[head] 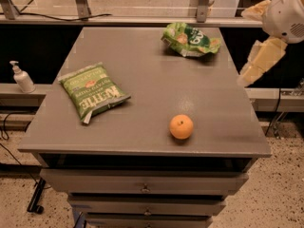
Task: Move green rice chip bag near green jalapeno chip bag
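The gripper I control should next move to the green rice chip bag and close on the bag's half [198, 41] that lies closer to the white arm.
The green rice chip bag [191, 39] is glossy, bright green and wrinkly, and lies at the far right of the grey table top [156, 94]. The green jalapeno chip bag [93, 91] is flat and darker green with white KETTLE lettering, and lies at the left side of the table. My gripper [260, 60] is cream-coloured and hangs off the table's right edge, below the white arm [285, 13]. It sits to the right of the rice chip bag, apart from it, and holds nothing that I can see.
An orange [181, 126] sits near the table's front edge, right of centre. A white pump bottle [21, 77] stands on a ledge to the left of the table. Drawers [142, 186] are below the top.
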`<state>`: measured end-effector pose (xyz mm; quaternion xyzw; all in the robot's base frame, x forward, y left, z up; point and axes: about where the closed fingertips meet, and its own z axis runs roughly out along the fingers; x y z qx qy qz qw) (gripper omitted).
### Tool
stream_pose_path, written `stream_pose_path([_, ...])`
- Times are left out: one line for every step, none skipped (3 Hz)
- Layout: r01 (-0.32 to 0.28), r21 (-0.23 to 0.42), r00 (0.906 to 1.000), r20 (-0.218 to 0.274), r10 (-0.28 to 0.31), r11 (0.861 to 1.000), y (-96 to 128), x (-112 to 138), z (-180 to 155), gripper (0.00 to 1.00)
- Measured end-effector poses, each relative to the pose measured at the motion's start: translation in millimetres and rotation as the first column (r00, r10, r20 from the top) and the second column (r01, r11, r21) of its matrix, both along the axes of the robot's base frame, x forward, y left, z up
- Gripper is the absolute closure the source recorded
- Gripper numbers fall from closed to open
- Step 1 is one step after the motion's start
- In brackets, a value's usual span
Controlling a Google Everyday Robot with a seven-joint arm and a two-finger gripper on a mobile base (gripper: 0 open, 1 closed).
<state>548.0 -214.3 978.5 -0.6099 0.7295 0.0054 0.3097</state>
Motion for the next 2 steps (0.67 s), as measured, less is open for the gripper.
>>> stream_pose_path([0.027,0.093,0.9962,0.08,-0.035,0.995,0.1,61.9,-12.2,0.0])
stream_pose_path([0.049,0.155,0.9895,0.127,-0.069,0.987,-0.5,128.1,-31.3,0.0])
